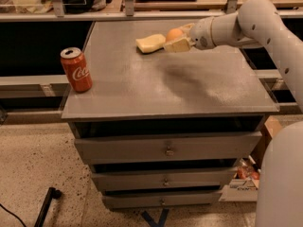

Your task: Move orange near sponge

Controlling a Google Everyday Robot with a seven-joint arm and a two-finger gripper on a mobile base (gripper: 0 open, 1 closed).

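Observation:
The robot's gripper needs to release the orange on the grey cabinet top (165, 42), against the end of the pale yellow sponge nearest the robot's arm.
The orange (173, 33) is held between the cream pads of my gripper (175, 37), low over the far part of the grey cabinet top (156, 86). The gripper is shut on the orange, with its near finger (178, 45) in front of the fruit. The pale yellow sponge (150, 43) lies flat on the top just left of the orange, a small gap or none between them. My white arm (236, 25) reaches in from the right.
A red Coca-Cola can (76, 70) stands upright near the cabinet's front left corner. The cabinet has three drawers (165, 148) below. A railing and shelf (128, 13) run behind the top. A black rod (46, 205) lies on the floor at lower left.

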